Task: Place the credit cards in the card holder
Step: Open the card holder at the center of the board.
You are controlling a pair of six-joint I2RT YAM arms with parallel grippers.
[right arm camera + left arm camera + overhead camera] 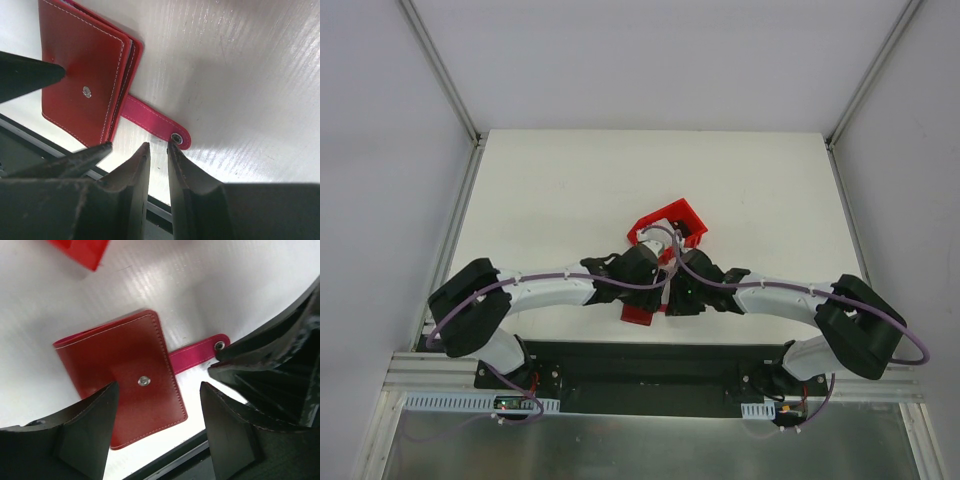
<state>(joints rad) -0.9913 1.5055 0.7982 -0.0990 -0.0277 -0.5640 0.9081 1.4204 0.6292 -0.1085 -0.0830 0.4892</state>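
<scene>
The card holder's top cover is lying shut, so next the left gripper pinches it at the snap stud (144, 381) and pulls it open before the credit cards go in.
The card holder (125, 370) lies folded shut on the white table near its front edge, snap stud up and its pink closing tab (197, 354) sticking out flat to one side. My left gripper (159, 387) hovers open over the holder's near corner, one finger on each side, gripping nothing. In the right wrist view the card holder (82, 65) sits upper left. My right gripper (158, 144) stands with only a narrow gap between its jaws and nothing in it; one fingertip is at the tab's snap (176, 138). No credit cards show; a thin pink edge is visible between the covers.
An open-topped red plastic bin (670, 222) stands just behind the two grippers, its corner also in the left wrist view (80, 250). The black base rail (650, 365) runs right along the table's front edge, close to the card holder (638, 315).
</scene>
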